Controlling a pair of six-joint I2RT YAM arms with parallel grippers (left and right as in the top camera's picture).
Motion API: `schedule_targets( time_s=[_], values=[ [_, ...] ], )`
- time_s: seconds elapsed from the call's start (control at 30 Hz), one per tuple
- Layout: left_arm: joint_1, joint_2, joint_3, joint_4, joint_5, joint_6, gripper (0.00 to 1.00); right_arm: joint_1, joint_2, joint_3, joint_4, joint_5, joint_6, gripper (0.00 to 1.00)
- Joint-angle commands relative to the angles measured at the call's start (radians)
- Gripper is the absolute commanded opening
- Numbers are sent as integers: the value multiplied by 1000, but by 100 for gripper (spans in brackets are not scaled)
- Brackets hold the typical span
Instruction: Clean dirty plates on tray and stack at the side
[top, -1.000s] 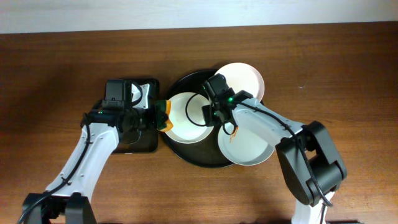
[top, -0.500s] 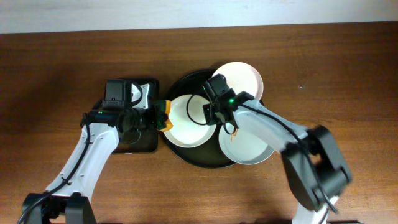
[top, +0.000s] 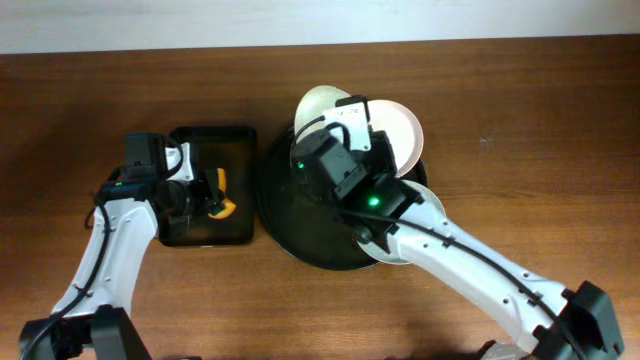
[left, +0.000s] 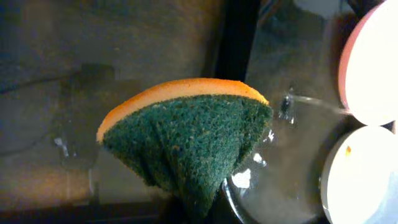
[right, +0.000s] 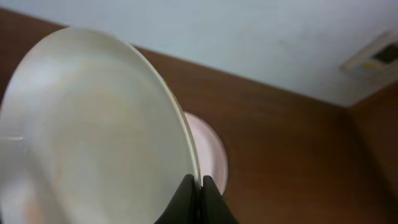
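I will use my right gripper to set the white plate, raised above the round black tray's back, on the bare brown tabletop (top: 502, 146) next to the back plate of the round black tray.
My right gripper (top: 338, 125) is shut on the rim of one white plate (top: 318, 104) and holds it raised and tilted above the back of the round black tray (top: 285, 225). In the right wrist view the jaws (right: 200, 186) pinch that plate's (right: 93, 124) edge. A second plate (top: 402, 128) lies at the tray's back right and also shows in the right wrist view (right: 214, 152). A third plate (top: 392, 256) lies at the front right, mostly under my right arm. My left gripper (top: 215, 195) is shut on an orange and green sponge (left: 186, 137) over the rectangular tray.
The small rectangular black tray (top: 190, 235) sits left of the round tray, under my left gripper. In the left wrist view the round tray's glossy floor (left: 292, 162) and two plates (left: 373, 62) (left: 360, 180) show at the right. Brown tabletop (top: 520, 150) surrounds everything.
My right gripper has lifted the plate off the round tray and tilted it up. My left gripper has moved left with the sponge, from the plate to over the rectangular tray.
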Motion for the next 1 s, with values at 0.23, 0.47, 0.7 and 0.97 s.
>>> schedule_targets(
  time_s=[0.23, 0.47, 0.7, 0.97],
  values=[
    [5, 0, 6, -14, -40, 16, 0, 87, 10, 7, 50, 266, -5, 4],
    [5, 0, 6, -21, -40, 16, 0, 93, 85, 7, 132, 338, -245, 4],
    [4, 0, 6, -24, -39, 16, 0, 95, 87, 7, 165, 325, -233, 4],
    [4, 0, 6, -22, -39, 16, 0, 136, 87, 7, 217, 313, -261, 4]
  ],
)
